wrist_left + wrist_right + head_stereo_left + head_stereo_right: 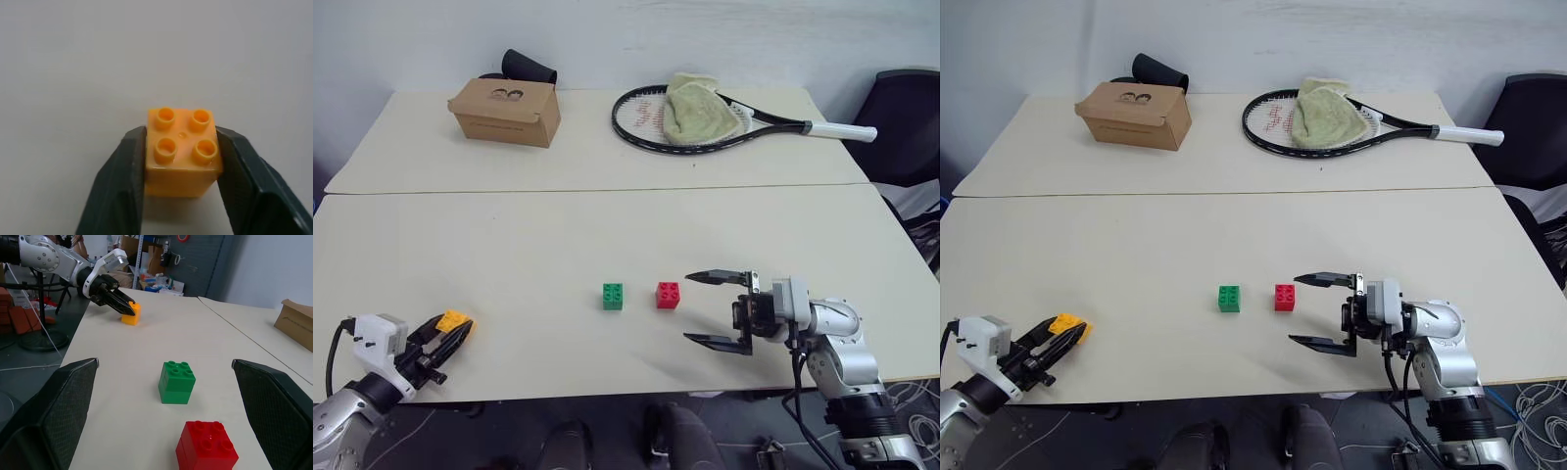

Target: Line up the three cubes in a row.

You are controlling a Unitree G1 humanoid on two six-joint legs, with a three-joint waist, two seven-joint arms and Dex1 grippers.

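Note:
My left gripper is to release the yellow-orange cube on the table (566, 292), setting it free beside the green cube and opposite the red cube.
The yellow-orange cube (453, 319) rests on the table near the front left edge, studs up. My left gripper (458, 329) is shut on it, one black finger (128, 171) pressed against each side. The green cube (613, 296) and the red cube (668, 295) stand side by side near the middle front, a small gap between them. My right gripper (687, 307) hovers open just right of the red cube, pointing left toward it, with nothing between its fingers.
On the far table lie a brown cardboard box (505, 111) at the left, with a black object (529, 67) behind it, and a tennis racket (646, 122) with a green towel (700, 108) on it. A black chair (911, 117) stands at the right.

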